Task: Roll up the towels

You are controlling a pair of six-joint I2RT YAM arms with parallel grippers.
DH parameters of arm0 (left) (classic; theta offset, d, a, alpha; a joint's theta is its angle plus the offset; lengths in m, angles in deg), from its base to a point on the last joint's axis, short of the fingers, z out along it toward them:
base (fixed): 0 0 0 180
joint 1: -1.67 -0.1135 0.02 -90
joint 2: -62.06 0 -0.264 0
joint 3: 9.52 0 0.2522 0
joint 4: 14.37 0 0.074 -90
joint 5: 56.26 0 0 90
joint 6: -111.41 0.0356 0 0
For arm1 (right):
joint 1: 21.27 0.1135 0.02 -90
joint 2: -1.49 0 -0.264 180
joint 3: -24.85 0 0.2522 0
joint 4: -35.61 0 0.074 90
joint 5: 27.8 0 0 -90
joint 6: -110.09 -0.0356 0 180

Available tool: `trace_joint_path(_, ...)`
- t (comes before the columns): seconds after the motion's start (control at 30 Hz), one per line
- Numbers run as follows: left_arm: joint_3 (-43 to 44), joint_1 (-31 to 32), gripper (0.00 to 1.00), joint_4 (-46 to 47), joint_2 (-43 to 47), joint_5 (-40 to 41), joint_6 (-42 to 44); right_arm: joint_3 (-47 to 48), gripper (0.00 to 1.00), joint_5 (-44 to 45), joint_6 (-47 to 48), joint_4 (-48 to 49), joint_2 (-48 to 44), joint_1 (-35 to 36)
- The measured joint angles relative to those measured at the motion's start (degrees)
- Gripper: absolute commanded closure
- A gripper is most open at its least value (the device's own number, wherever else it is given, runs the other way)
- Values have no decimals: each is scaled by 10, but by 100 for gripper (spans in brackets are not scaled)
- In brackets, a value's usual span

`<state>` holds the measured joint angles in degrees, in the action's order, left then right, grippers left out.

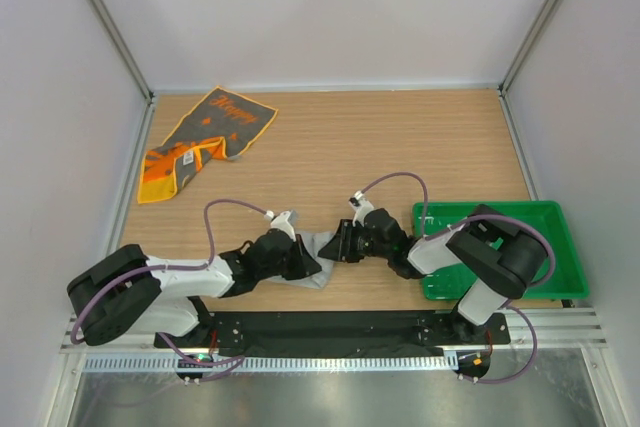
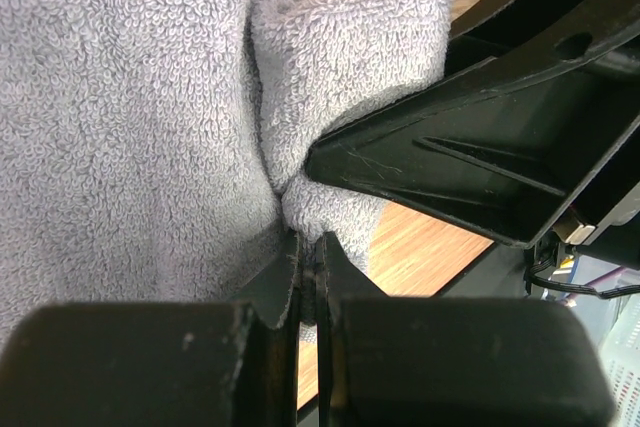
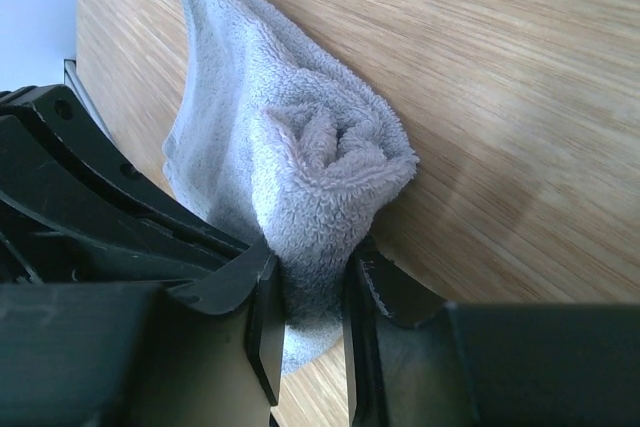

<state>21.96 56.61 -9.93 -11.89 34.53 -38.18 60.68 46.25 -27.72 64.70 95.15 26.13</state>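
Next, I take that near end [image 1: 318,280] with my left gripper, as it pinches the towel's fold close beside my right gripper while the towel's near end lies loose.
The light grey towel [image 1: 320,246] lies near the front edge, partly rolled, between both grippers. My left gripper [image 1: 306,263] is shut on a thin fold of it [image 2: 312,243]; the terry cloth [image 2: 130,127] fills the left wrist view. My right gripper [image 1: 336,243] comes from the right, and its jaws [image 3: 310,272] press both sides of the towel's rolled end [image 3: 315,152]. The dark grey towel with orange print [image 1: 205,139] lies crumpled at the far left, apart from both arms.
A green plastic tray [image 1: 545,247] sits at the right, under the right arm's elbow. White walls with metal posts enclose the wooden table [image 1: 400,147]. The right gripper's black finger [image 2: 450,167] crosses the left wrist view.
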Motion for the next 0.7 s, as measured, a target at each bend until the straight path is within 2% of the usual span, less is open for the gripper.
trace_joint_path(0.27, 23, 1, 98, -45, 1, 2, 11, 6, 95, 13, -2, -59, -33, 3)
trace_joint_path(0.4, 31, 1, 95, -59, -1, 2, 16, 14, 99, 23, -2, -97, -49, 8)
trace_joint_path(0.6, 50, 1, 80, -97, -2, 7, 23, 37, 99, 42, 1, -184, -81, 16)
trace_joint_path(0.63, 53, 2, 73, -103, -1, 8, 25, 40, 99, 44, 1, -198, -85, 17)
trace_joint_path(0.7, 60, 2, 67, -127, 4, 16, 32, 53, 99, 51, 1, -236, -95, 20)
